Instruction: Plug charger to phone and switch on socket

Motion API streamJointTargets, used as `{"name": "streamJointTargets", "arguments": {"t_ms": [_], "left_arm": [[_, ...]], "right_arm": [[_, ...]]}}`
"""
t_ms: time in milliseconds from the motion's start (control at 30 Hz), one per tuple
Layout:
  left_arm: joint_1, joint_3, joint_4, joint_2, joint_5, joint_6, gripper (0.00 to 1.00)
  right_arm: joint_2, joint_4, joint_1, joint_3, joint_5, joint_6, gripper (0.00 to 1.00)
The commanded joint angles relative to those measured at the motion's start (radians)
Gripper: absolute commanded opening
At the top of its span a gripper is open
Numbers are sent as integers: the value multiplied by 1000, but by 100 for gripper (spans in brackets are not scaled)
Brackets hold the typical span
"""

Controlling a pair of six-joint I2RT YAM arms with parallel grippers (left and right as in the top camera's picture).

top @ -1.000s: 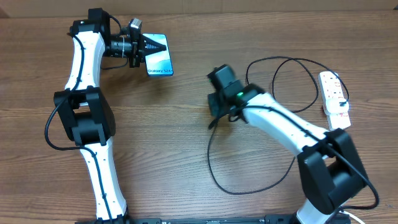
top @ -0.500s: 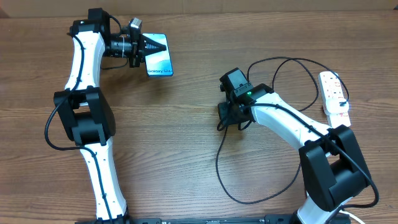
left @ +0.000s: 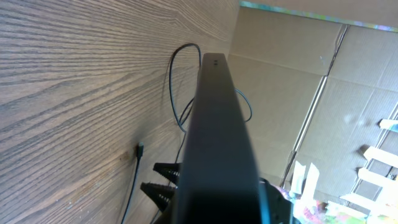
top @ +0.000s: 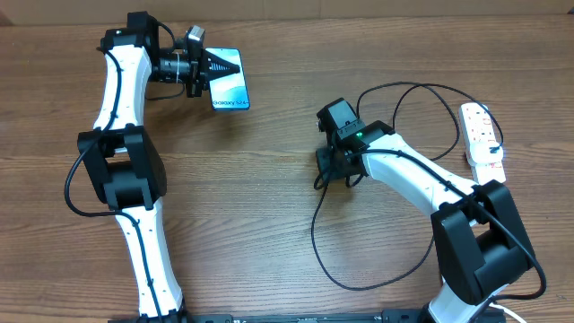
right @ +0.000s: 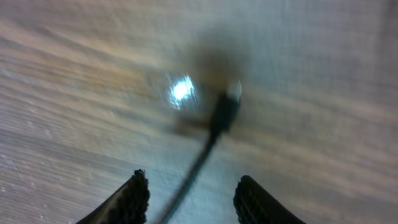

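My right gripper's open fingers are still above the cable and its plug, so next I need to lower them and close on the plug's body [right: 224, 115], leaving its metal tip free.
The phone [top: 231, 90] is at the back left, light blue screen up, with my left gripper [top: 222, 65] shut on its far end. In the left wrist view the phone [left: 217, 137] shows edge-on as a dark slab. The charger [top: 313, 224] is a thin black cable looping across the table's right half. Its plug [right: 225, 109] lies on the wood just below my right gripper [right: 193, 180], which is open with the cable lying loose beneath its fingers. From above, the right gripper [top: 332, 170] points down at mid-table. The socket [top: 482, 133], a white strip, lies at the far right.
The charger's far loops [top: 413, 94] curl between the right arm and the socket. A cardboard wall [left: 280, 93] stands behind the table. The left arm's base link [top: 126, 170] stands at the left. Bare wood [top: 242, 197] spans the middle between the two arms.
The right gripper shifted right and slightly toward the front, then opened and let the cable go; the plug now rests on the table. The left arm and phone have not moved.
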Motion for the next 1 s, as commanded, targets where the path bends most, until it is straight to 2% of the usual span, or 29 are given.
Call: {"name": "streamJointTargets", "arguments": {"t_ms": [0, 233, 433, 600, 700, 833, 967], "left_arm": [[-8, 16, -2, -24, 29, 24, 4], [-8, 16, -2, -24, 27, 24, 4], [-8, 16, -2, -24, 27, 24, 4], [-8, 16, -2, -24, 27, 24, 4], [-8, 16, -2, -24, 27, 31, 4], [-8, 16, -2, -24, 27, 31, 4], [-8, 16, -2, -24, 28, 31, 4]], "right_arm": [[13, 14, -3, -29, 39, 16, 49], [16, 225, -12, -104, 63, 61, 48], [17, 312, -12, -155, 119, 141, 40], [17, 369, -12, -191, 127, 143, 38], [17, 394, -12, -205, 128, 143, 33], [17, 444, -12, -231, 127, 143, 31], [17, 455, -12, -233, 120, 143, 11]]}}
